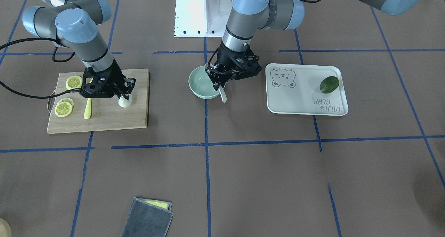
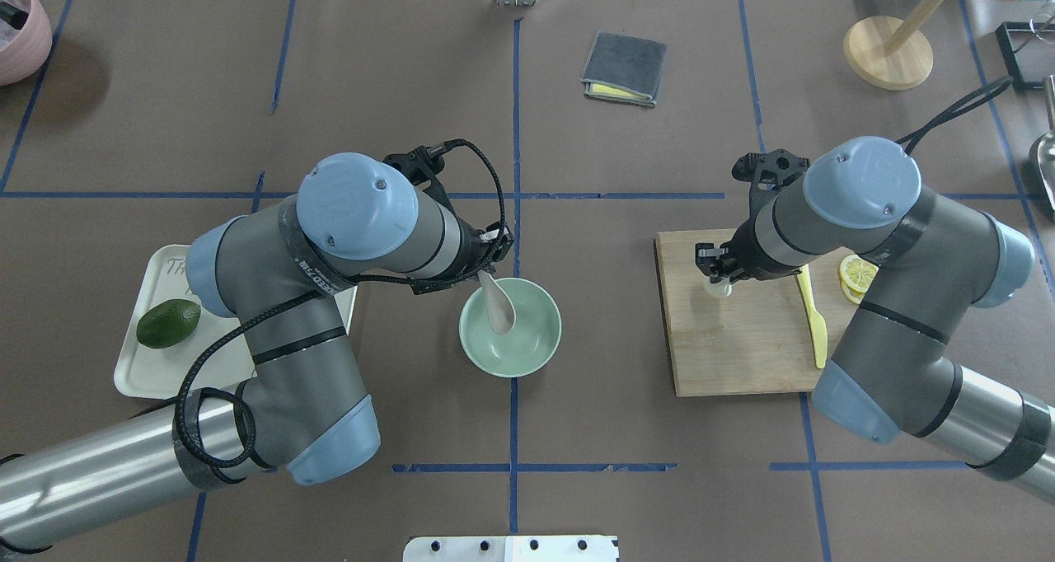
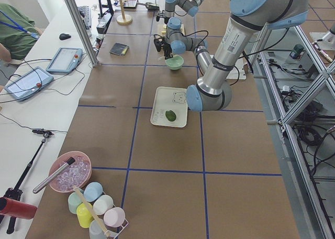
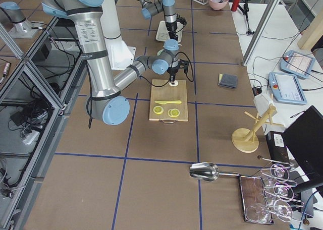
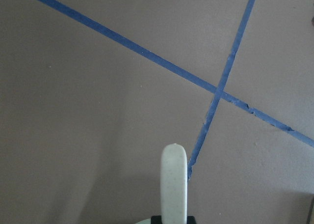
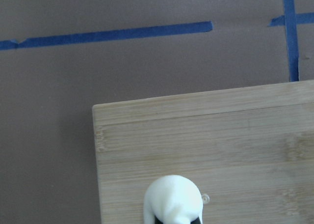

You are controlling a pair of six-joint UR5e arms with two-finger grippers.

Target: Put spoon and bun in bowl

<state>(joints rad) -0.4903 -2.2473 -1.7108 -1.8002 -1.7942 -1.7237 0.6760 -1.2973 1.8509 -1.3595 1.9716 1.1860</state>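
Next, my right gripper releases the white bun inside the mint-green bowl (image 1: 200, 80), toward the bowl's rim closest to the wooden cutting board.
My left gripper (image 1: 219, 86) (image 2: 485, 275) is shut on the pale spoon (image 2: 499, 308). It holds the spoon tilted at the far rim of the mint-green bowl (image 1: 201, 86) (image 2: 536, 341). The scoop hangs over the bowl's inside, and the handle end (image 1: 223, 96) (image 5: 174, 184) sticks out past the rim. My right gripper (image 1: 124, 95) (image 2: 717, 280) is shut on the white bun (image 1: 125, 102) (image 2: 719, 289) (image 6: 172, 200) near the corner of the wooden cutting board (image 1: 107, 120) (image 2: 742, 356). I cannot tell whether the bun touches the board.
A yellow plastic knife (image 1: 87, 109) (image 2: 816, 325) and lemon slices (image 1: 63, 108) (image 2: 857, 275) lie on the board. A cream bear-print tray (image 1: 302, 103) (image 2: 152, 372) holds a green avocado (image 1: 329, 84) (image 2: 168, 323). A folded grey cloth (image 1: 147, 218) (image 2: 624, 67) lies on the operators' side.
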